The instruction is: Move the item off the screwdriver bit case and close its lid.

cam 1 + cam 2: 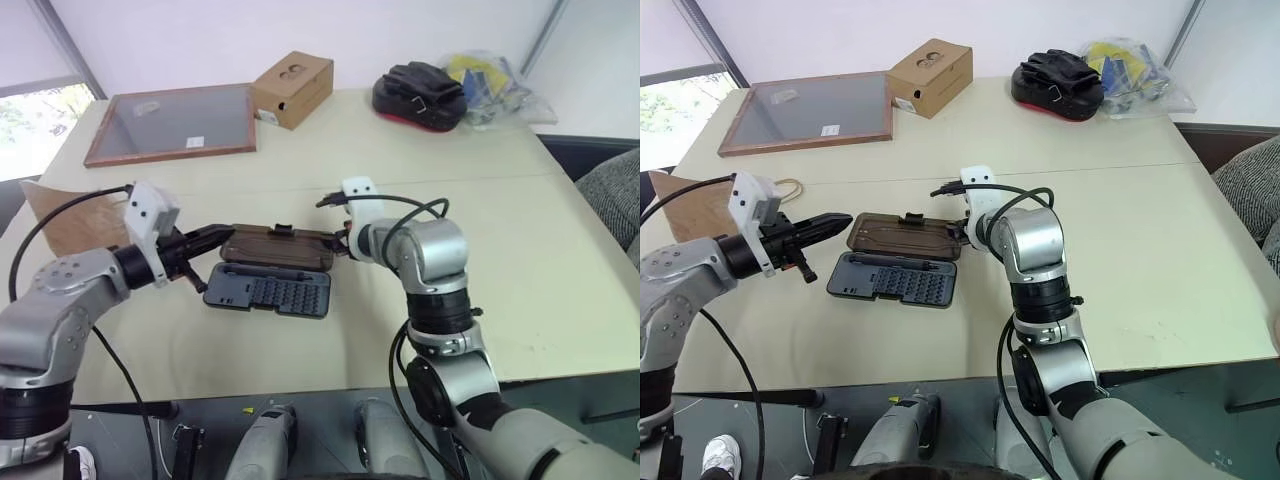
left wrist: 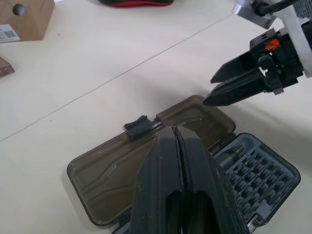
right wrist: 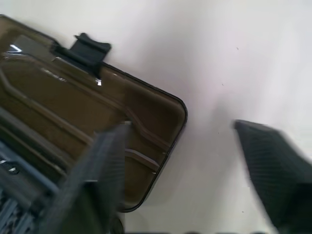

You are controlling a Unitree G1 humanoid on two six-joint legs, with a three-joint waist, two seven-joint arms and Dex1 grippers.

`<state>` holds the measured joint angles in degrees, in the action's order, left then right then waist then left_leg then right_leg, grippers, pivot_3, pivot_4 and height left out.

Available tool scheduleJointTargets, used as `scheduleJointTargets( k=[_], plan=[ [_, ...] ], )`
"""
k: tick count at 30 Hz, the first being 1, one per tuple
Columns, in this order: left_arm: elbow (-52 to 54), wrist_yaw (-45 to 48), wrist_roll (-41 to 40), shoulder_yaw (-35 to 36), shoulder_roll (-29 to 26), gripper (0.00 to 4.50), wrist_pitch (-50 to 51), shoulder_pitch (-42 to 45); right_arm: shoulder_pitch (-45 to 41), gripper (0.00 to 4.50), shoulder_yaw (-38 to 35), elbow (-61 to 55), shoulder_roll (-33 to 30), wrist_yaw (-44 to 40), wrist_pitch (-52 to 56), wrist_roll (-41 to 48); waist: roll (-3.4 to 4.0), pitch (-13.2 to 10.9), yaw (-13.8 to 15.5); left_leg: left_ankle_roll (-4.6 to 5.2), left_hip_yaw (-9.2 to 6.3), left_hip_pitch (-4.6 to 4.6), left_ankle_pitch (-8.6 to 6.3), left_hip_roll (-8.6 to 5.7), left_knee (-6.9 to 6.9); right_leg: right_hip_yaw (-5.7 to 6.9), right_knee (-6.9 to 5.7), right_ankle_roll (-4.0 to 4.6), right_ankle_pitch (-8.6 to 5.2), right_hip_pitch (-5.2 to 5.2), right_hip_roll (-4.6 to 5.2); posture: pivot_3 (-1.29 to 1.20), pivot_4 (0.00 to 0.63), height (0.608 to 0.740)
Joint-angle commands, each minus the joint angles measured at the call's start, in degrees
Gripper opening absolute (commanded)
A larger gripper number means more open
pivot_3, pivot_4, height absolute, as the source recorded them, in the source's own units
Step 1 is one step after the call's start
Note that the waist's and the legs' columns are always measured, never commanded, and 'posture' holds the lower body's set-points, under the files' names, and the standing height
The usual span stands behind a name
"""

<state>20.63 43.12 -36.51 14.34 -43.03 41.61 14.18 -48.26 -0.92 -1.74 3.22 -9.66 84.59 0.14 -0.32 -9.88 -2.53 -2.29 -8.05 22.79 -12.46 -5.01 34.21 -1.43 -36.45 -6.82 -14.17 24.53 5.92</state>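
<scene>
The case is too close to my left gripper, so my right gripper needs to pinch the lid's short edge [image 3: 168, 155] and pull the case toward itself before closing it.
The screwdriver bit case [image 1: 270, 292] lies open on the table, its dark base showing rows of bits. Its lid [image 1: 280, 250], smoky brown, lies flat on the far side of the base with the latch tab [image 2: 139, 126] pointing away. The item, a brown paper bag [image 1: 70, 215], rests at the table's left edge, apart from the case. My left gripper [image 1: 225, 235] is shut and empty, hovering over the lid's left end. My right gripper [image 3: 180, 126] is open at the lid's right corner, one finger over the lid and the other over bare table.
A wood-framed dark board [image 1: 170, 125] and a brown cardboard box [image 1: 292, 88] sit at the back left. A black and red pouch [image 1: 420, 95] and a clear plastic bag [image 1: 490, 85] lie at the back right. A grey chair [image 1: 610, 195] stands off the right edge.
</scene>
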Motion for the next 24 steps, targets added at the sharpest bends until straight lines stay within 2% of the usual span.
scheduleJointTargets(
  k=[1, 3, 4, 14, 17, 20, 24],
  plan=[
    [0.56, -0.23, 0.39, 0.36, -0.59, 0.00, -1.06, 1.12, -0.10, 1.58, -1.30, -0.04, 1.38, 2.69, -0.94, -0.03, 0.00, 0.00, -0.04, 0.00, 0.00, 0.00, 0.00, 0.00, 0.00, 0.00, 0.00, 0.00, 0.00, 0.00, 0.00, 0.00, 0.150, 0.740],
    [0.61, -0.32, 0.72, 0.17, -0.64, 0.00, -1.24, 1.27, 0.43, 0.44, -1.23, -0.01, 1.96, 3.63, -1.00, 0.23, 0.00, 0.00, -0.05, 0.00, 0.00, -0.01, 0.00, 0.00, 0.00, 0.00, 0.00, 0.00, 0.00, 0.00, 0.00, 0.00, 0.150, 0.740],
    [0.64, -0.36, 0.86, 0.15, -0.68, 0.00, -1.29, 1.36, 0.86, 0.06, -0.36, -0.08, 1.85, 3.97, -1.03, 0.21, 0.00, 0.00, -0.05, 0.00, 0.00, -0.01, 0.00, 0.00, 0.00, 0.00, 0.00, 0.00, 0.00, 0.00, -0.01, 0.00, 0.150, 0.740],
    [0.86, -0.82, 2.04, -0.41, -0.22, 0.00, -1.95, 1.31, 0.59, 0.06, 2.34, -0.38, -0.36, 4.70, -2.95, 0.85, 0.00, 0.00, -0.05, 0.00, 0.01, -0.01, 0.00, 0.00, 0.00, 0.00, 0.00, 0.00, 0.00, 0.00, -0.01, 0.00, 0.150, 0.740],
    [1.00, -1.01, 2.24, -0.82, 0.21, 0.00, -2.02, 1.33, 1.11, 0.06, -0.08, -1.01, 0.04, 4.43, -4.39, 1.88, 0.00, 0.00, -0.05, 0.00, 0.01, 0.00, 0.00, 0.00, 0.00, 0.00, 0.00, 0.00, 0.00, 0.00, -0.01, 0.00, 0.150, 0.740],
    [1.04, -1.11, 2.33, -1.30, 0.48, 0.00, -2.15, 1.42, 0.71, 0.87, 0.64, -0.95, -1.08, 4.36, -3.61, 2.02, 0.00, 0.00, -0.07, 0.00, 0.01, -0.01, 0.00, 0.00, 0.00, 0.00, 0.00, 0.00, 0.00, 0.00, -0.01, 0.00, 0.150, 0.740],
    [1.01, -1.05, 2.36, -1.88, 0.69, 0.00, -2.26, 1.65, -0.09, 3.01, 0.93, -1.68, -1.48, 4.18, -2.59, 2.56, 0.00, 0.00, -0.04, 0.00, 0.01, 0.00, 0.00, 0.00, 0.00, 0.00, 0.00, 0.00, 0.00, 0.00, -0.01, 0.00, 0.150, 0.740]
  ],
)
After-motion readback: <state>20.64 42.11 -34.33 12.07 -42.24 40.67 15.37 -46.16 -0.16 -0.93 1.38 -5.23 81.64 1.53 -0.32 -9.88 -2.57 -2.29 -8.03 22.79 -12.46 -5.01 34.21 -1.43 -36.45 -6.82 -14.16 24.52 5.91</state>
